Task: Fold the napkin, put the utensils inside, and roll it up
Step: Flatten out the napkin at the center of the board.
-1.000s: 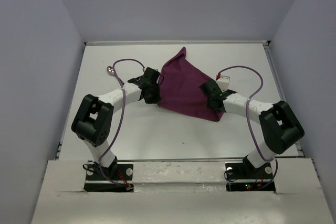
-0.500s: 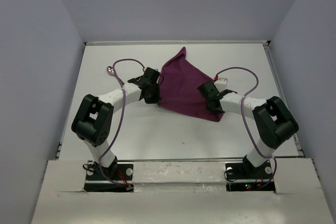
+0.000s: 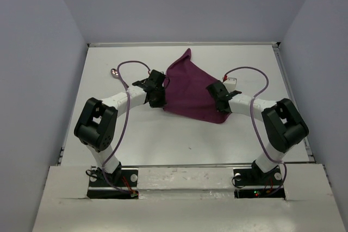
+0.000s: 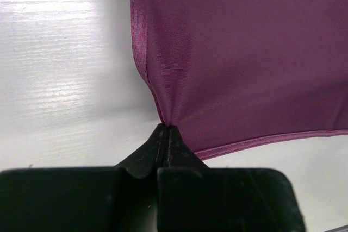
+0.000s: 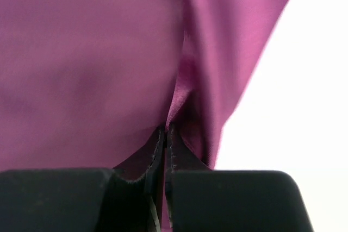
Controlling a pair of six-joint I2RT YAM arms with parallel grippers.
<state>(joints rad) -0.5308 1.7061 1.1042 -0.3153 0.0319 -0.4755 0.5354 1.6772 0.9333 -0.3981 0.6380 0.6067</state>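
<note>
The robot's right gripper should release the corner of the napkin, now a raised fold, in the air (image 3: 257, 132) above the table, higher up and farther to the right than it is now.
The plum-purple napkin (image 3: 187, 88) lies spread in the middle of the white table, one corner pointing toward the back. My left gripper (image 3: 162, 100) is shut on its near-left corner; in the left wrist view the tips (image 4: 166, 130) pinch the cloth (image 4: 234, 52) where two hemmed edges meet. My right gripper (image 3: 216, 93) is shut on a raised fold at the napkin's right side, and the right wrist view shows its tips (image 5: 166, 130) nipping the cloth (image 5: 98, 52). A small grey metal utensil end (image 3: 113, 72) shows at the far left, beside the left arm's cable loop.
A small white camera with a red mark (image 3: 232, 81) sits on the right gripper. Purple cables (image 3: 247, 71) loop above both arms. Grey walls enclose the table (image 3: 136, 134) on three sides, and the arm bases stand at the near edge.
The right gripper has closed on the napkin's right side after shifting slightly left and back. The left gripper has stayed shut on its corner, unmoved.
</note>
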